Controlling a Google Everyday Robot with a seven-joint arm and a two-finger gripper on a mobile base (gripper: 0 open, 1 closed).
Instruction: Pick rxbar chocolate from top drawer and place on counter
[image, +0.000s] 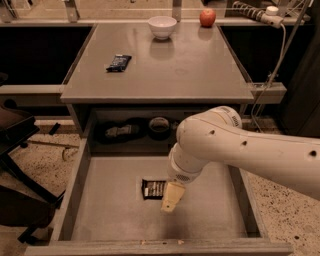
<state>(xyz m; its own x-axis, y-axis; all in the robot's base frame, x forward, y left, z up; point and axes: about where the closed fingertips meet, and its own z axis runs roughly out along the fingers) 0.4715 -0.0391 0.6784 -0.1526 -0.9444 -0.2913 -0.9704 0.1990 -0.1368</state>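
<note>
The middle of the rxbar chocolate (160, 189) that lies flat in the open top drawer will have my gripper close across it.
The rxbar chocolate (152, 188), a dark wrapper with pale lettering, lies flat on the floor of the open top drawer (107, 212), near its middle. My gripper (171, 197) reaches down into the drawer from the right and hangs over the bar's right end, hiding that end. The bulky white arm (240, 150) crosses the drawer's right half. The grey counter (175, 67) is above and behind the drawer.
On the counter lie a dark blue wrapped bar (118, 62) at the left, a white bowl (162, 26) and a red apple (207, 17) at the back. Dark items (117, 131) sit in the recess behind the drawer. A black chair (17, 170) stands at the left.
</note>
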